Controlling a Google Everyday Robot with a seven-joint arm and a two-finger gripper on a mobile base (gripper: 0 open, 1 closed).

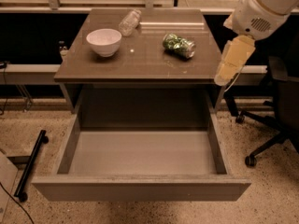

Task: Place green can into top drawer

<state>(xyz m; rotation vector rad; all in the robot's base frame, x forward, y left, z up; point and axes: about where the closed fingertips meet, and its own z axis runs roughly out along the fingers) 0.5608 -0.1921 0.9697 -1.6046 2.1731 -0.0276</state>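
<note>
My gripper is going to the green can's silver end [188, 50] next. It should close there, ready to lift the can off the cabinet top.
The green can [179, 45] lies on its side on the right part of the cabinet top [140, 62], mottled green and white with a silver end. The top drawer [140, 188] is pulled fully out below, its pale grey inside [142, 152] holding nothing. My gripper [232, 62], a pale yellowish piece hanging from the white arm [261, 8], is in the air at the cabinet's right edge, to the right of the can and a little nearer the camera, apart from it. It holds nothing that I can see.
A white bowl [103, 41] stands on the left of the top. A clear plastic bottle [129, 22] lies at the back. An office chair base [266, 139] stands on the floor at right. A black bar [30, 164] lies on the floor at left.
</note>
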